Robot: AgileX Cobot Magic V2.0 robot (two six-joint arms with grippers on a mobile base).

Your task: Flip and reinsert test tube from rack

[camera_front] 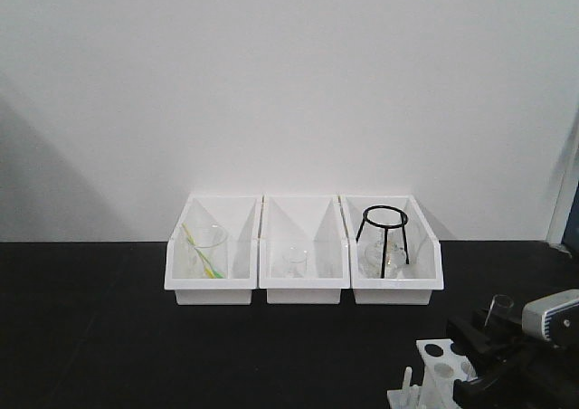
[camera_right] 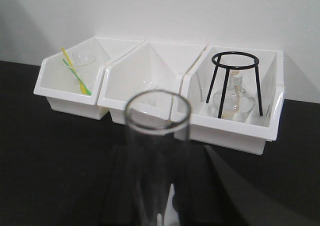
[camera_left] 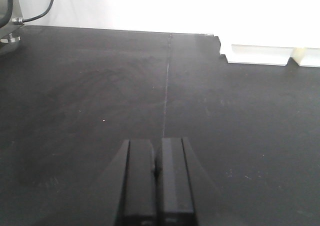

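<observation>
The robot's right gripper needs to set the test tube down in a near hole of the white rack (camera_front: 459, 400), on the side with the short pegs. The tube is now held upright near the rack.
My right gripper (camera_right: 160, 158) is shut on a clear glass test tube (camera_right: 157, 151), held upright with its open rim toward the camera. In the front view the tube's rim (camera_front: 501, 306) sticks up above the right gripper (camera_front: 484, 335), just right of and above the white rack (camera_front: 436, 366) at the bottom edge. The rack's dark round holes and short pegs show there, and it is partly cut off. No second tube shows. My left gripper (camera_left: 157, 147) is shut and empty, low over bare black table.
Three white bins stand in a row at the back by the wall: the left (camera_front: 210, 287) with a beaker and a yellow-green rod, the middle (camera_front: 304, 287) with a small glass, the right (camera_front: 396, 287) with a black tripod stand over a glass lamp.
</observation>
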